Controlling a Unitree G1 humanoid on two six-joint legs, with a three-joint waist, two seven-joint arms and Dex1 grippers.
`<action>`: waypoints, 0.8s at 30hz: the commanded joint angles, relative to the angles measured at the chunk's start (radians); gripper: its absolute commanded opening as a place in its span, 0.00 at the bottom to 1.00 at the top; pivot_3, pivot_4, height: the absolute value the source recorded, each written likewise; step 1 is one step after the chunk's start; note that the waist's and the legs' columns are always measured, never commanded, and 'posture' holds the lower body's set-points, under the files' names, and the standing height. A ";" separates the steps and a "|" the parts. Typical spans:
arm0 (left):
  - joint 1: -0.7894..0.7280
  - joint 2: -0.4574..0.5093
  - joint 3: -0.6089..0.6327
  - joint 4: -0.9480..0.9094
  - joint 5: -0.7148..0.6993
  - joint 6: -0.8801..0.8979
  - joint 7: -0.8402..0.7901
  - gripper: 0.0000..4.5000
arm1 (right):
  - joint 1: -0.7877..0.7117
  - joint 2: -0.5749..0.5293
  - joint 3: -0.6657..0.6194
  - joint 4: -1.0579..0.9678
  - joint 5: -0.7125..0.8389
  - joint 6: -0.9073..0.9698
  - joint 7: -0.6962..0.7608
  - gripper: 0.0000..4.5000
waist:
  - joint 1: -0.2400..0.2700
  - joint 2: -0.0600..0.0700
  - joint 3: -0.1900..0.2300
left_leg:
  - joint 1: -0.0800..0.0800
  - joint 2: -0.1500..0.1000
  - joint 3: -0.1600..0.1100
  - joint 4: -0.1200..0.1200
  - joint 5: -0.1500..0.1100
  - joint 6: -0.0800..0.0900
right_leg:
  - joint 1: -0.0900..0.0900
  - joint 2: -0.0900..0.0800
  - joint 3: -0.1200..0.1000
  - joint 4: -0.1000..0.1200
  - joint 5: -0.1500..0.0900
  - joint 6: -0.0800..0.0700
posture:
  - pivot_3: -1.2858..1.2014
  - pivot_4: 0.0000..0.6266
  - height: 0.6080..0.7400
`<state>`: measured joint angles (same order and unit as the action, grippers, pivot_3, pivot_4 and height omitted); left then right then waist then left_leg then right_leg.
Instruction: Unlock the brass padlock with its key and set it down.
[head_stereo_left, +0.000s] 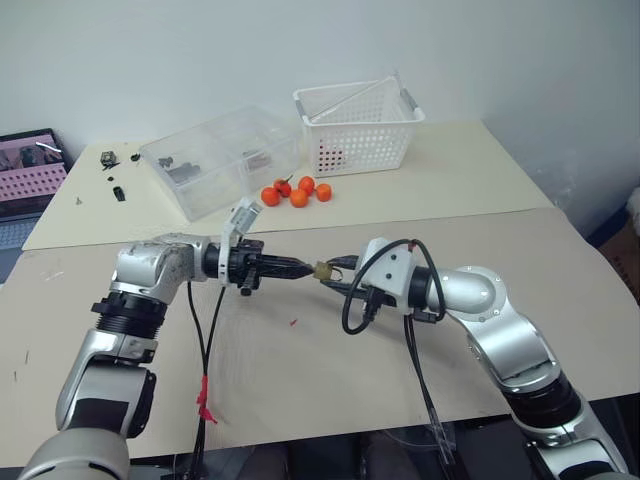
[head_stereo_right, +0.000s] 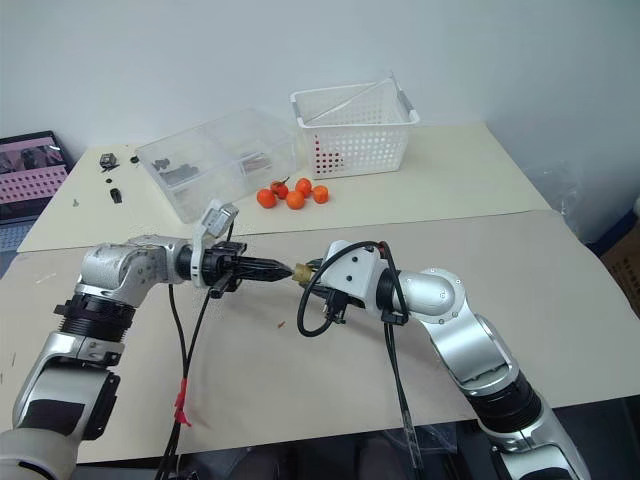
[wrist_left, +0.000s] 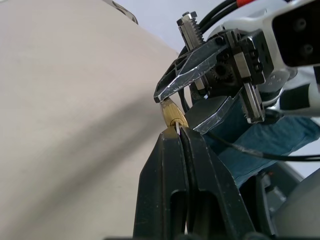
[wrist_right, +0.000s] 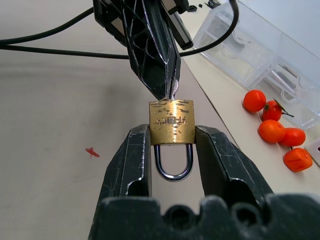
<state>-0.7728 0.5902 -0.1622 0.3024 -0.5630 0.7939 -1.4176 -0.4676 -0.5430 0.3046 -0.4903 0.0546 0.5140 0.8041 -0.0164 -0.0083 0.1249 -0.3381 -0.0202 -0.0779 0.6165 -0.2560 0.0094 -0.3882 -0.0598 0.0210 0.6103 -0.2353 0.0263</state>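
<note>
The shackle is between the right gripper's fingers, so the robot's left gripper needs to leave the key and take the padlock's body (wrist_right: 172, 122) before the right gripper pulls the shackle.
The brass padlock (wrist_right: 171, 121) hangs in the air above the middle of the table, its silver shackle (wrist_right: 173, 165) pointing back toward the right wrist. Both shackle legs sit in the body. My right gripper (wrist_right: 172, 131) is shut on the padlock's two sides. From the left, my left gripper (wrist_left: 179, 135) meets the padlock's base, its black fingers shut on the key (wrist_right: 174, 93). Just a thin silver sliver of the key shows between the fingertips and the lock. In the head views the padlock (head_stereo_left: 323, 269) sits between the left gripper (head_stereo_left: 304, 268) and the right gripper (head_stereo_left: 337, 271).
Small orange fruits (head_stereo_left: 297, 190) lie behind the grippers. Behind the fruits stand a clear plastic box (head_stereo_left: 220, 160) and a white mesh basket (head_stereo_left: 357, 128). A red speck (head_stereo_left: 293, 322) lies on the beige table (head_stereo_left: 300, 390) below the padlock. Small dark parts (head_stereo_left: 110, 160) sit at the far left.
</note>
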 joint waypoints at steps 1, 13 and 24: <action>-0.001 -0.012 -0.039 0.026 0.087 -0.124 -0.005 0.01 | -0.030 0.001 -0.037 -0.044 0.013 -0.004 -0.014 0.20 | 0.001 0.000 0.000 | 0.000 0.000 0.000 0.000 0.000 0.000 | 0.000 0.000 0.000 0.000 0.000 0.000 | 0.52 0.24 1.00; -0.004 -0.031 -0.046 0.047 0.135 -0.202 -0.015 0.01 | -0.027 -0.009 -0.040 -0.061 0.022 0.012 -0.015 0.20 | -0.001 0.000 0.000 | 0.000 0.000 0.000 0.000 0.000 0.000 | 0.000 0.000 0.000 0.000 0.000 0.000 | 0.52 0.24 1.00; 0.002 -0.027 -0.084 0.083 0.132 0.026 -0.003 0.35 | -0.029 -0.010 -0.037 -0.058 0.020 0.016 -0.016 0.20 | -0.012 0.001 -0.001 | 0.000 0.000 0.000 0.002 -0.001 0.002 | 0.000 0.001 0.000 0.000 0.000 0.000 | 0.52 0.24 1.00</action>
<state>-0.7636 0.5550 -0.2535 0.4053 -0.4241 0.7898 -1.4107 -0.4745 -0.5561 0.2991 -0.5125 0.0628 0.5529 0.7958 -0.0286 -0.0071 0.1242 -0.3386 -0.0196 -0.0780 0.6181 -0.2569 0.0111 -0.3881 -0.0586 0.0204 0.6108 -0.2354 0.0266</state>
